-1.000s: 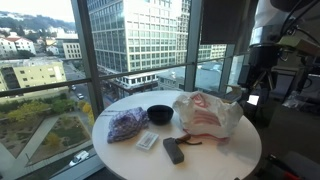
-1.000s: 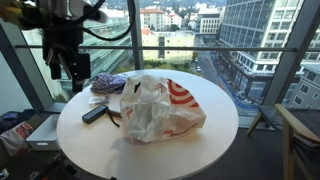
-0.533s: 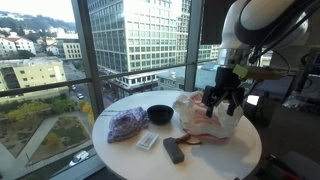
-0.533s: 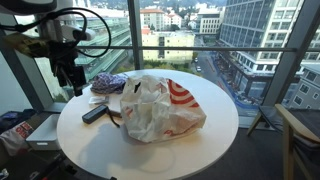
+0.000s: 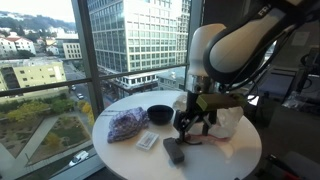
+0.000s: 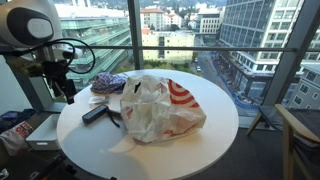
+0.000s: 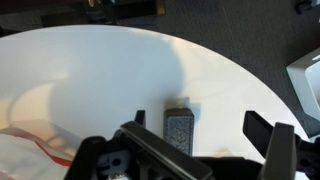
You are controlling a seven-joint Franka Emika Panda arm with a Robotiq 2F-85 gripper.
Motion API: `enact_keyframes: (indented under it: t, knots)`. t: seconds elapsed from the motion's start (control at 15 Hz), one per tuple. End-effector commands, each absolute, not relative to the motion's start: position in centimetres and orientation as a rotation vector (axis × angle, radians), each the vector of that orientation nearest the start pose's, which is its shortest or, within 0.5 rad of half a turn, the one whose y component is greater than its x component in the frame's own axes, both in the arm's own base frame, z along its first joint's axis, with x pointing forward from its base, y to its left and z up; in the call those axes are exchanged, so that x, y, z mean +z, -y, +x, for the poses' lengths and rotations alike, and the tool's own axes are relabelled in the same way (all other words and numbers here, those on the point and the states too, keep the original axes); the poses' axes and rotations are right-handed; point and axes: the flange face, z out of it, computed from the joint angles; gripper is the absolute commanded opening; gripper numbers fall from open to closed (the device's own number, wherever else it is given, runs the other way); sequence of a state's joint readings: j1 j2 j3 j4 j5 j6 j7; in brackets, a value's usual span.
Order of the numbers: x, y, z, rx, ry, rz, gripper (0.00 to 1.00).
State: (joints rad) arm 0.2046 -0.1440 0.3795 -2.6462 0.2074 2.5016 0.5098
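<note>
I will next lower my gripper to the dark grey block and close it across the block's long sides (image 5: 174,151) (image 7: 179,131), beside the small white packet.
My gripper (image 7: 205,142) is open and empty above a white round table (image 5: 232,156). In the wrist view a dark grey rectangular block (image 7: 180,130) lies flat on the table just inside my left finger. In both exterior views the gripper (image 5: 192,122) (image 6: 67,88) hangs a little above that block (image 5: 173,150) (image 6: 95,113), not touching it. A white plastic bag with red print (image 5: 226,120) (image 6: 160,108) lies beside it; its edge shows in the wrist view (image 7: 35,150).
A black bowl (image 5: 160,114), a purple mesh bag (image 5: 127,124) (image 6: 110,82) and a small white packet (image 5: 148,141) sit on the window side of the table. Glass windows ring the table. A chair (image 6: 300,135) stands off to one side.
The arm has swung in from the table's edge, passed to the side of the plastic bag, and come down over the dark grey block. The objects on the table have not moved.
</note>
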Motion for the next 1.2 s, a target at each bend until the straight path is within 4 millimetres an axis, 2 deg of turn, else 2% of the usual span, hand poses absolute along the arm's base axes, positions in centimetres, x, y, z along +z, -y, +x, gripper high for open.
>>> enact_keyframes:
  t: [0.0,0.2,0.27,0.33,0.6,0.67,0.8,1.13]
  knots:
    - [27.0,-26.8,37.0,-0.025,-0.117,-3.081,1.0]
    - [26.3,-28.0,37.7,-0.054,-0.079,-3.064,1.0]
    - [26.5,-28.1,37.5,-0.049,-0.045,-3.048,1.0]
    - [26.1,-27.2,37.0,-0.024,-0.078,-3.079,1.0]
    - [26.0,-27.7,37.1,-0.026,-0.06,-3.069,1.0]
    - [25.4,-27.8,36.4,0.023,-0.039,-3.077,1.0]
    - [24.2,-27.8,36.1,0.02,-0.031,-3.093,1.0]
    - [20.5,-26.8,38.9,-0.048,-0.027,-3.092,1.0]
